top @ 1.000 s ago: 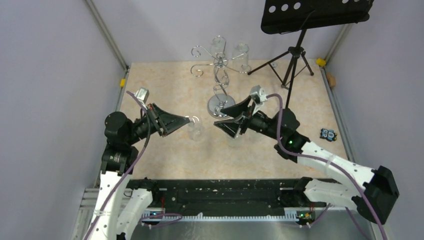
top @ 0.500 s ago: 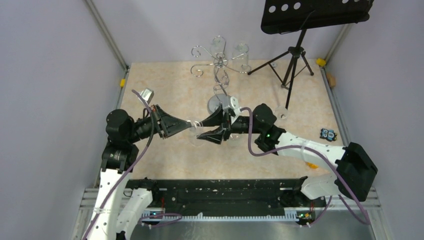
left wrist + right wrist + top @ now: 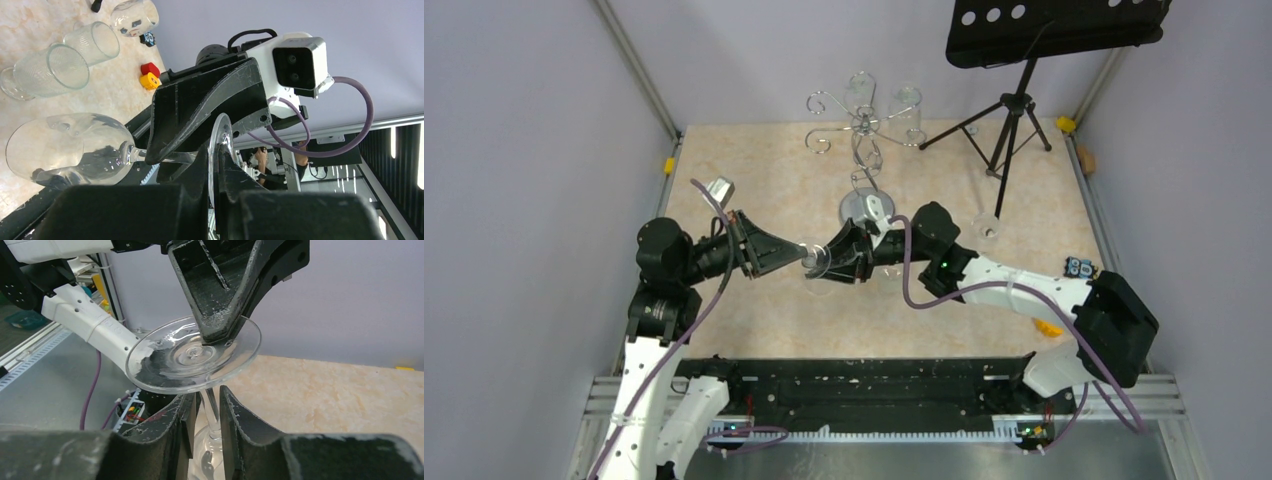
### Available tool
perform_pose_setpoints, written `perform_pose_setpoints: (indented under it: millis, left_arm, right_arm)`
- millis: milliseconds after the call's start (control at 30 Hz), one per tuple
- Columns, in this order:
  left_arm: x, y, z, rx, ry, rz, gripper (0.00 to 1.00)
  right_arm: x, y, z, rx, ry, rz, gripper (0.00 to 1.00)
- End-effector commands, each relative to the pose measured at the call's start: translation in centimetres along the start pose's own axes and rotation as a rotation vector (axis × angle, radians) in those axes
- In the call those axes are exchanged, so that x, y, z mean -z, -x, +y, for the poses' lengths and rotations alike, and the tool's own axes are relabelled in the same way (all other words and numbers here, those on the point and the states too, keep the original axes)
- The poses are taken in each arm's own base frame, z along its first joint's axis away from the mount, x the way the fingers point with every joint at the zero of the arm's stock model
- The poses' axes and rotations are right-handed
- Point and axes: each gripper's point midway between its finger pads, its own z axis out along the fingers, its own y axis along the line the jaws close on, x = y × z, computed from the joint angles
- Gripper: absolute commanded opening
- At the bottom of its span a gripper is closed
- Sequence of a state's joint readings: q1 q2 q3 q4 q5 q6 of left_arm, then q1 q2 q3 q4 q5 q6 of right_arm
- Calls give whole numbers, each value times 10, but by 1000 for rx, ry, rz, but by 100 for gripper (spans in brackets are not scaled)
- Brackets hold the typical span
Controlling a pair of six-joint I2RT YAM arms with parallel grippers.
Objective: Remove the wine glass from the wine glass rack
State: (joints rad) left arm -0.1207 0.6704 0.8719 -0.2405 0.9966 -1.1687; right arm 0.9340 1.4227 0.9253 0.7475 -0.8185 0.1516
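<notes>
My left gripper is holding the wine glass by its foot, the end it stands on, so next my right gripper takes the glass's stem (image 3: 210,410) and turns its bowl to my left gripper.
The clear wine glass (image 3: 816,264) hangs in the air between my two grippers, off the chrome wine glass rack (image 3: 861,127) that stands behind them. My left gripper (image 3: 803,248) is shut on the rim of the glass's round foot (image 3: 220,142); the bowl (image 3: 62,146) points away from it. My right gripper (image 3: 206,396) straddles the thin stem (image 3: 212,412) just under the foot (image 3: 192,356). Its jaws stand narrowly open, with a slim gap beside the stem. The left fingers (image 3: 224,295) show above the foot in the right wrist view.
Two glasses (image 3: 906,108) still hang on the rack's curled arms. A black tripod music stand (image 3: 1021,95) stands at the back right. Other glasses (image 3: 47,72) sit on the table, one near the tripod (image 3: 987,228). A small blue-and-black object (image 3: 1081,266) lies at the right.
My right arm has swung left to the held glass, and its jaws have closed from wide open to a narrow gap around the stem. The left gripper has kept its grip and barely moved.
</notes>
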Motion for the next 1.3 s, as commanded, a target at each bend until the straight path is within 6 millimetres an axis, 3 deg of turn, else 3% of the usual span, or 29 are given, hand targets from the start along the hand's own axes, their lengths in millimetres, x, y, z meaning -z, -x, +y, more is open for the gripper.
perform_pose_setpoints:
  millis: [0,100,133,167,267,333,400,600,733,800,933,1067,1267]
  left_arm:
    - [6,0,-34,-109,-81,-5,0]
    - [7,2,-37,-118,-85,-17,1]
    - [7,3,-38,-124,-84,-27,5]
    - [7,5,-38,-127,-83,-40,13]
    - [6,12,-35,-133,-71,-95,52]
    - [5,17,-30,-127,-57,-127,65]
    - [4,21,-23,-111,-38,-154,71]
    - [0,39,14,-9,44,-273,73]
    - [-6,38,15,49,-43,-252,74]
    - [-8,36,15,65,-72,-235,74]
    - [-9,33,12,75,-89,-211,73]
    - [-6,31,-6,59,-159,-194,71]
    - [-3,29,-28,10,-224,-173,71]
  right_arm:
    - [-10,31,12,73,83,-72,21]
    - [-9,38,14,70,76,-92,1]
    - [-8,41,13,75,65,-108,0]
    - [-6,46,13,80,47,-127,0]
    - [1,62,5,102,-49,-204,0]
    - [9,73,1,112,-111,-253,0]
    - [19,86,0,123,-172,-311,0]
    - [61,130,-6,107,-378,-524,0]
    - [97,159,-11,-16,-486,-772,0]
    - [105,168,-12,-61,-495,-859,0]
    - [114,178,-22,-109,-539,-964,0]
    - [118,179,-32,-174,-566,-1037,0]
    - [100,172,-41,-275,-519,-1063,0]
